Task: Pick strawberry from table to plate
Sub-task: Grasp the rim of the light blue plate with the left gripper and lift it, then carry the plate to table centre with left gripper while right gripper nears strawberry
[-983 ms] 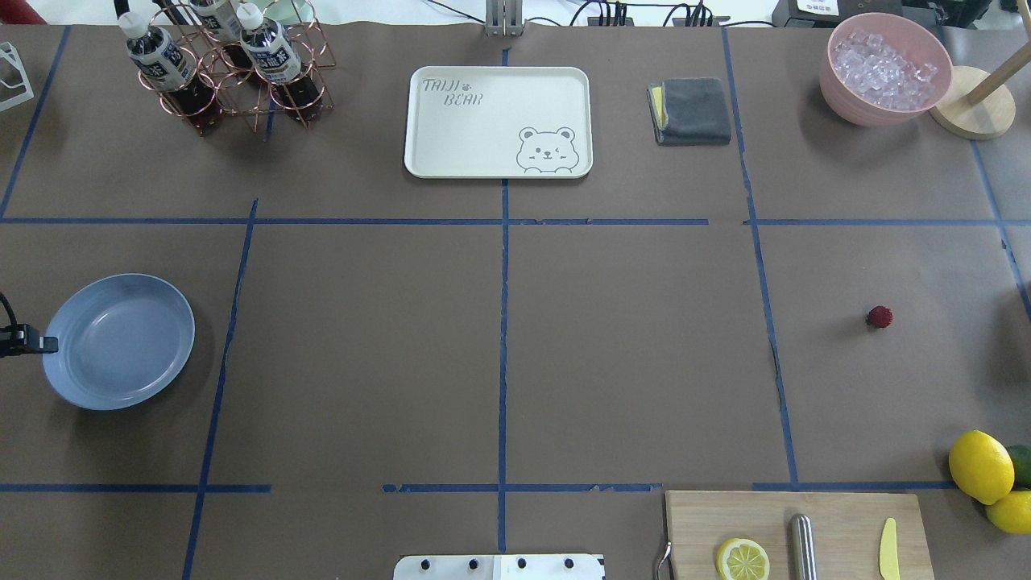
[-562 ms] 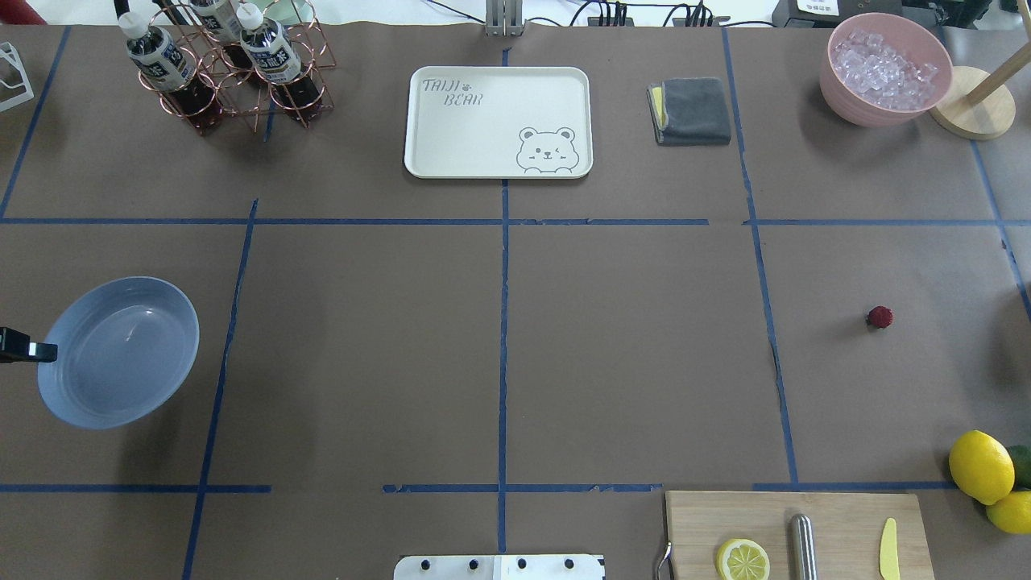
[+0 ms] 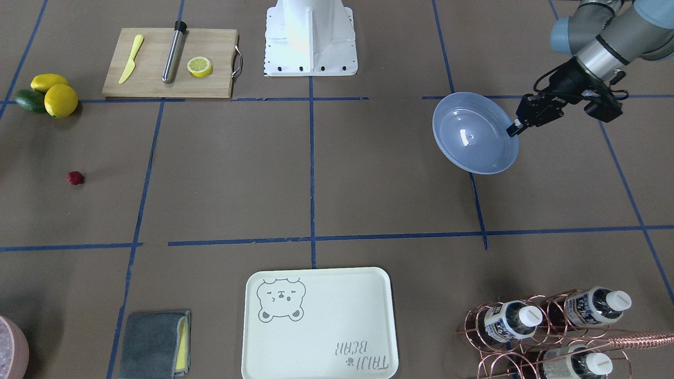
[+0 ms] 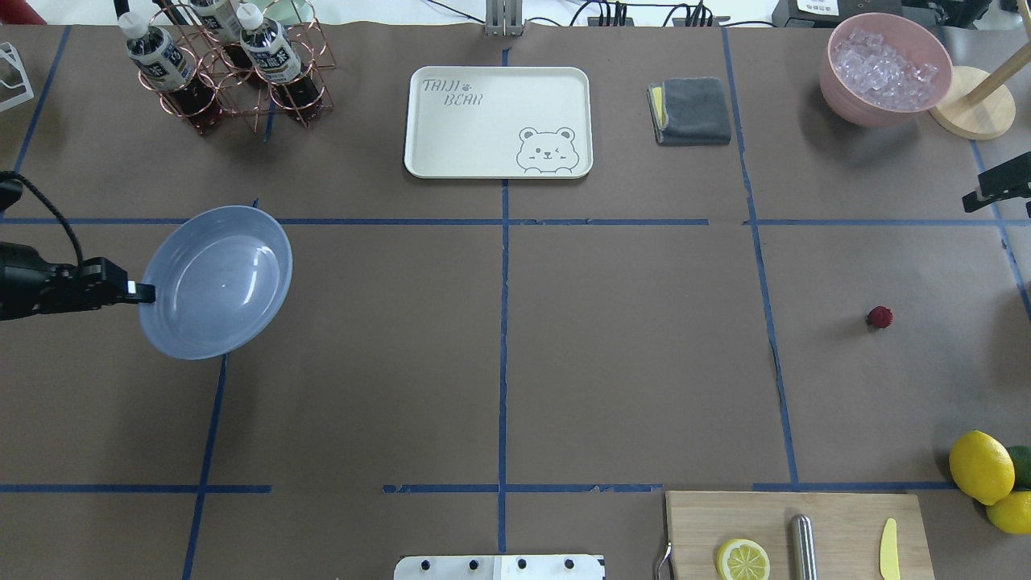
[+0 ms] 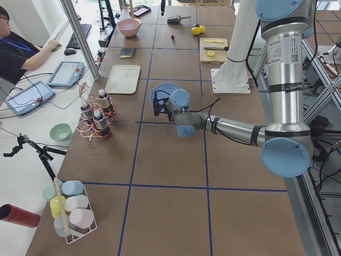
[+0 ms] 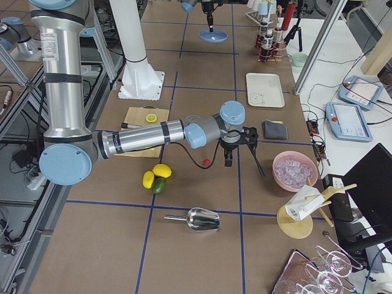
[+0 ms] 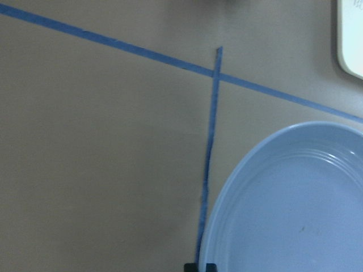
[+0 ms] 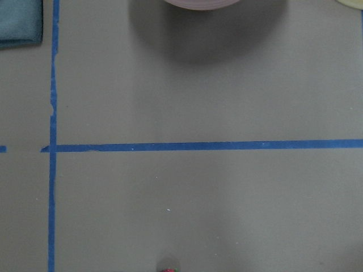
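Note:
Next, I set the plate, which hangs tilted above the table, on the blue line [image 3: 313,165] between the white bracket and the bear-print tray with my left gripper.
The strawberry [image 4: 879,316], a tiny dark-red berry, lies on the brown-paper table [image 4: 628,346] at the right; it also shows as the strawberry [image 3: 75,178] in the front view and at the bottom edge of the right wrist view [image 8: 168,270]. My left gripper [image 4: 143,292] is shut on the rim of the light-blue plate [image 4: 216,282], which hangs tilted above the table at the left. The same plate [image 3: 474,134] hangs from that gripper [image 3: 513,129] in the front view. My right gripper [image 4: 995,192] is at the right edge, beyond the berry and apart from it, fingers spread.
A cream bear-print tray [image 4: 498,121], a grey cloth [image 4: 691,110] and a copper rack of bottles [image 4: 229,68] stand at the far side. A pink bowl of ice [image 4: 884,68] is far right. Lemons [image 4: 981,466] and a cutting board [image 4: 797,536] sit near right.
The left gripper has lifted the plate off the table and carried it right and farther away. The right gripper has come into view at the right edge.

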### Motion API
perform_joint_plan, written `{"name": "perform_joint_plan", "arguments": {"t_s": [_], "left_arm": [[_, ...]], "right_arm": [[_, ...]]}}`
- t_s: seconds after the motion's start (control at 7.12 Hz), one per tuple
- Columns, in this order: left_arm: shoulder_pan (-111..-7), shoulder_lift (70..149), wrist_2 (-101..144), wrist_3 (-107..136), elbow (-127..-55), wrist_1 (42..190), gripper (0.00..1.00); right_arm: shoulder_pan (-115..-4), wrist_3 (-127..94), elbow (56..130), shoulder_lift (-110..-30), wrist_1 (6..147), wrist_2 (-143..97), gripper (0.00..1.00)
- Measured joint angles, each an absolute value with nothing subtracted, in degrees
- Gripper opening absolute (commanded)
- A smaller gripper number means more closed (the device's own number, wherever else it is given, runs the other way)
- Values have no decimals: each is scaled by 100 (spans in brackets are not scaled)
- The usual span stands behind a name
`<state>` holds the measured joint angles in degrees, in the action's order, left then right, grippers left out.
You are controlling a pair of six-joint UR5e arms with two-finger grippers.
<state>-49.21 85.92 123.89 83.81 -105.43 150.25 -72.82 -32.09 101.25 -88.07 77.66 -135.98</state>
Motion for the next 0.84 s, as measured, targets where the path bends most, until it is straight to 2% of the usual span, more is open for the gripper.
{"name": "perform_joint_plan", "arguments": {"t_s": [0.42, 0.7, 0.84], "left_arm": [[-3706, 10211, 10793, 9201, -10946, 12717, 0], [-2860, 11186, 9910, 9640, -10757, 11573, 0], [-2582, 11437, 9642, 9772, -10535, 11385, 0]], "right_arm": [[-6495, -4142, 10147, -8670, 7251, -12990, 100], [-6272, -4401, 10143, -8708, 7074, -12840, 100], [-6240, -4426, 10144, -8720, 7057, -12828, 100]]}}
